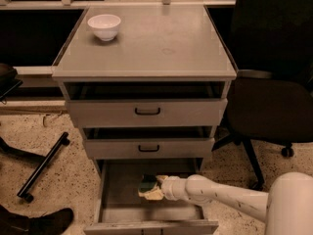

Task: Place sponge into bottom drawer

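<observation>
My gripper will release the sponge on the open bottom drawer's grey bottom (141, 193), near the drawer's middle.
The bottom drawer (113, 196) of the grey cabinet is pulled wide open, showing its plain grey tray. The sponge (148, 186), dark green on top with a pale yellow base, is inside the drawer's middle, low over or on the tray floor. My gripper (155, 187) reaches in from the right on a white arm and is at the sponge's right side, seemingly still closed on it. Whether the sponge rests on the floor I cannot tell.
A white bowl (104, 26) stands at the cabinet top's back left. The two upper drawers (146, 111) with black handles are slightly open. A black office chair (266, 106) stands to the right. A black bar (43, 166) and a shoe (34, 223) lie on the floor to the left.
</observation>
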Controlling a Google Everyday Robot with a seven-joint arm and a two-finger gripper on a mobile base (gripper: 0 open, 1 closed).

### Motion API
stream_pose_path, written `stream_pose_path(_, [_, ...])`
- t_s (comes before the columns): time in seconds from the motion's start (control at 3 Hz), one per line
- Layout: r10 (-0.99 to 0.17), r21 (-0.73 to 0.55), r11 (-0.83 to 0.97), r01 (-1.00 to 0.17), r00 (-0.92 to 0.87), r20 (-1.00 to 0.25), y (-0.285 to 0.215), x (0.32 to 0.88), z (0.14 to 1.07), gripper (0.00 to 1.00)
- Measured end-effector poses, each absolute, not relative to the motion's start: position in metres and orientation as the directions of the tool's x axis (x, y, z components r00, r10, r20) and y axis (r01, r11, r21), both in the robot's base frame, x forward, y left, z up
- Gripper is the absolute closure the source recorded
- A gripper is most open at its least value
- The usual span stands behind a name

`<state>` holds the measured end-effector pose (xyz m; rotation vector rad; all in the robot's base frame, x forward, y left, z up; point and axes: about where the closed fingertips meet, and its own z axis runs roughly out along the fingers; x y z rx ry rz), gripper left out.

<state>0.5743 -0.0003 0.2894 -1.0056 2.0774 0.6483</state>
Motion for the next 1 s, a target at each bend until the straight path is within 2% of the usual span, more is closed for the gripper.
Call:
stream_pose_path(0.33, [-0.441,0.143,0.569,-0.81,-0.447,-0.779,0.01,0.581,0.254,1.0])
stream_pose_path(1.0, [-0.429,0.15,0.634,-0.759,-0.506,-0.748,0.05,0.603,0.11,1.0])
